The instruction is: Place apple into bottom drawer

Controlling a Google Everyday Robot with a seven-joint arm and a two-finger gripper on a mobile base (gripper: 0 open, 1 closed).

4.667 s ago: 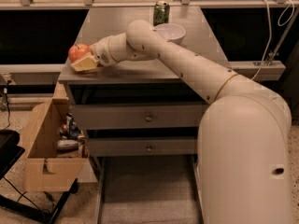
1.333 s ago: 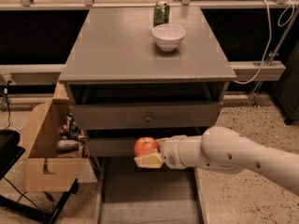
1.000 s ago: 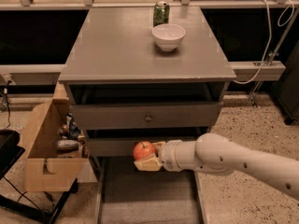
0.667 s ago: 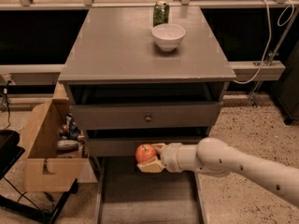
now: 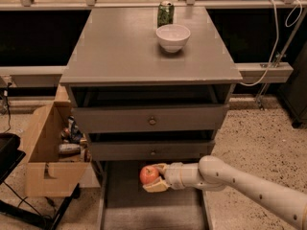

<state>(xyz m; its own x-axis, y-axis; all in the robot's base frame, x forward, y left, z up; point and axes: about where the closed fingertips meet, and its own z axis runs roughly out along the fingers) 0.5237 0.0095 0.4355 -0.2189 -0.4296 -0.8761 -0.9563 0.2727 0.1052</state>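
Next, I need to lower the apple and release it on the middle of the bottom drawer's grey bottom (image 5: pixel 146 198), a little toward the cardboard box. The apple now still hangs high above the drawer's bottom, so it's too early to let go.
The red-orange apple (image 5: pixel 149 175) is held in my gripper (image 5: pixel 154 177), whose pale fingers (image 5: pixel 155 187) close around it from the right. My arm reaches in from the lower right. The apple hangs high above the floor of the open bottom drawer (image 5: pixel 144 205), over its middle, out in front of the middle drawer (image 5: pixel 152 152). The bottom drawer is pulled out toward the camera and shows a flat grey floor with low side rails.
The grey cabinet top (image 5: pixel 148 47) carries a white bowl (image 5: pixel 173 36) and a green can (image 5: pixel 165 14) at the back. An open cardboard box (image 5: pixel 48 152) with cans stands to the left of the cabinet. A black stand (image 5: pixel 9 152) sits at the far left.
My arm brought the apple from the cabinet top's left corner down to the front of the drawers. Over the last second it sank lower and moved slightly right, still high above the floor of the open bottom drawer.
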